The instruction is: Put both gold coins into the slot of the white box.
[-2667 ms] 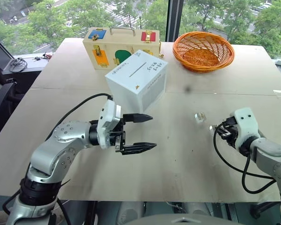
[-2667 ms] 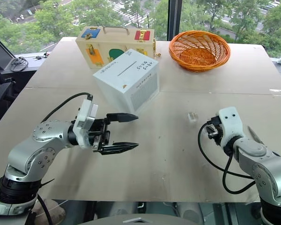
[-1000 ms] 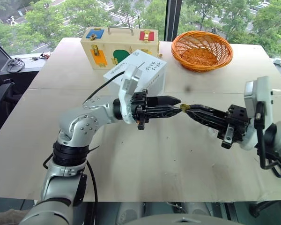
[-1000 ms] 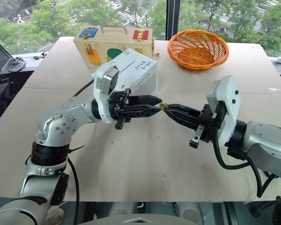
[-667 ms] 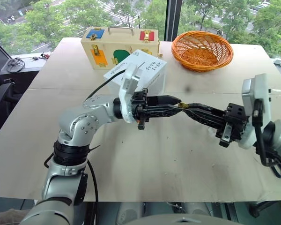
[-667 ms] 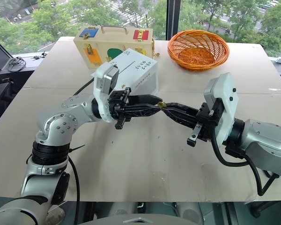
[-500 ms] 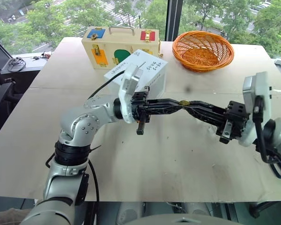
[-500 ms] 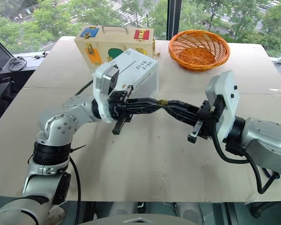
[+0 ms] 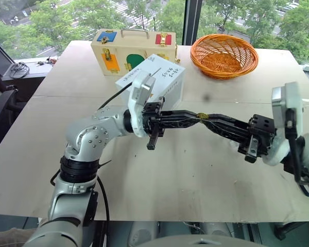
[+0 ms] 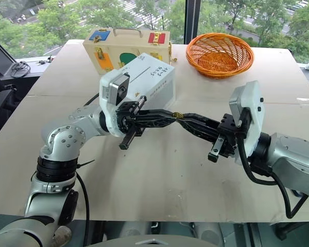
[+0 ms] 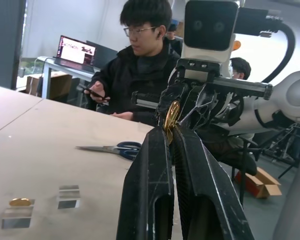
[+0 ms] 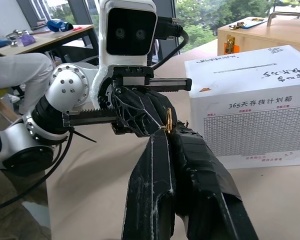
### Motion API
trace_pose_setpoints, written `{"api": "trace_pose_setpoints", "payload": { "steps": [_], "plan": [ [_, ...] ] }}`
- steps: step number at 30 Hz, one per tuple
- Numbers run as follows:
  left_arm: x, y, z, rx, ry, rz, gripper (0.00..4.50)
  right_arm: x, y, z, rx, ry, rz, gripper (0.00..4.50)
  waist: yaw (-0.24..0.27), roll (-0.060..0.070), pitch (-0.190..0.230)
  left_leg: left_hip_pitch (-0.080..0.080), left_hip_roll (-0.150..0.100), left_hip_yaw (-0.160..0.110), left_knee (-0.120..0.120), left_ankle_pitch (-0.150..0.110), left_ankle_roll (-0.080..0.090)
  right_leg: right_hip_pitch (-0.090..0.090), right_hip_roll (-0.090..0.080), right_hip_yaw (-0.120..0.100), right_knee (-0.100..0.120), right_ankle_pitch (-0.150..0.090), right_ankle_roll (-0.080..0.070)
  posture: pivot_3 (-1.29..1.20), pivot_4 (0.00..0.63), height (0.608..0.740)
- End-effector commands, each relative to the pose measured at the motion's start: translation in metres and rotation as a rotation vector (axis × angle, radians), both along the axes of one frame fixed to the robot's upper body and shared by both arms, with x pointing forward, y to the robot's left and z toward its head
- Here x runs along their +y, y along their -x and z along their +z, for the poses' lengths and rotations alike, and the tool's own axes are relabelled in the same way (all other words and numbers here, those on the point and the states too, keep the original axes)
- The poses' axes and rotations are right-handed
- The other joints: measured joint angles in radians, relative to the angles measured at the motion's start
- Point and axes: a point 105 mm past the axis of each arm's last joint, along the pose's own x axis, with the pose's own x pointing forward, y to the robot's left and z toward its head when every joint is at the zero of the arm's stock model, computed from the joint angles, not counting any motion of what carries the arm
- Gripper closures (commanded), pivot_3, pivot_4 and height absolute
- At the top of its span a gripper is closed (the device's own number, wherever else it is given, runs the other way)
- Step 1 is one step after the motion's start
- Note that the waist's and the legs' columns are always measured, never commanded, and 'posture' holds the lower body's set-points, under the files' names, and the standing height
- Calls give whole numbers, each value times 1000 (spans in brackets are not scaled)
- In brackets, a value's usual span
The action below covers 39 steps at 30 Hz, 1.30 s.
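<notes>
Next, I release the gold coin from my left gripper in the middle of the slot (image 9: 153, 74) on the top of the white box.
My two grippers meet tip to tip in the air over the middle of the table. One gold coin (image 9: 202, 115) stands on edge between them. The left gripper (image 9: 195, 116) is shut on the coin (image 11: 171, 116), and the right gripper (image 9: 209, 118) is shut on the same coin (image 12: 168, 120) from the other side. A second gold coin (image 11: 20, 202) lies on top of one of the clear plastic pieces on the table. The white box (image 9: 162, 82) stands tilted just behind my left wrist, with its slot (image 10: 139, 75) on the top face.
A pale wooden case (image 9: 131, 49) with coloured latches stands behind the box. An orange wicker basket (image 9: 224, 55) sits at the back right. Scissors (image 11: 112, 148) lie near the table's right edge, where a person (image 11: 140, 60) sits. Clear plastic pieces (image 11: 68, 197) rest on the table.
The left gripper's fingers have closed onto the coin at the right gripper's tips. Both hands have stayed almost in place.
</notes>
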Motion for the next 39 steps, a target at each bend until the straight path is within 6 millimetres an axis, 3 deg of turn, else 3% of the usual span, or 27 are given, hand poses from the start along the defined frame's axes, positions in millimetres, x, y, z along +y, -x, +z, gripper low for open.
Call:
{"api": "trace_pose_setpoints", "payload": {
  "steps": [1,8,12,14,17,19,21,25,29,39],
  "plan": [
    [7,2,13,1,48,8,4500,2,8,8,-39,-27,38,3546,0,0,0,0,0,0,0,0,0,0,0,0,0,0,0,0,150,740],
    [22,-5,23,24,65,101,4500,-12,0,13,-68,-5,-21,60,0,0,0,0,0,0,0,0,0,0,0,0,0,0,1,0,150,740],
    [43,-22,39,3,80,296,4500,-20,-2,16,-181,101,-62,60,0,0,0,0,0,0,0,0,0,0,0,0,0,0,1,0,150,740],
    [55,-38,51,-76,60,484,4500,-24,-1,23,-235,120,-75,60,1,0,1,0,0,0,0,0,0,0,0,0,0,0,1,0,150,740],
    [71,-67,61,-187,-63,784,4500,-33,-1,29,-315,191,-111,60,5,-2,1,0,-1,0,0,0,0,0,0,-1,0,-1,1,0,150,740],
    [78,-78,73,-206,-111,886,4500,-39,-2,32,-343,227,-133,60,5,-2,2,0,-1,0,0,0,0,0,0,0,0,0,1,0,150,740],
    [79,-85,78,-181,-195,914,4500,-43,-2,37,-369,242,-140,60,5,-3,2,-1,-1,0,0,0,0,0,0,0,-1,0,1,0,150,740],
    [77,-100,75,69,-339,862,4500,-50,-3,47,-420,247,-159,60,3,-4,3,-1,-1,-1,1,0,0,0,0,0,-1,-1,3,0,150,740],
    [77,-112,74,125,-392,891,4500,-56,-4,54,-452,235,-188,60,-1,-3,3,-1,-2,0,1,0,0,0,0,0,-1,-2,4,0,150,740],
    [90,-135,50,201,-532,988,4500,-50,2,42,-448,219,-219,60,2,-4,3,-2,-1,0,0,0,0,-1,0,0,0,0,2,0,150,740]
  ]
}}
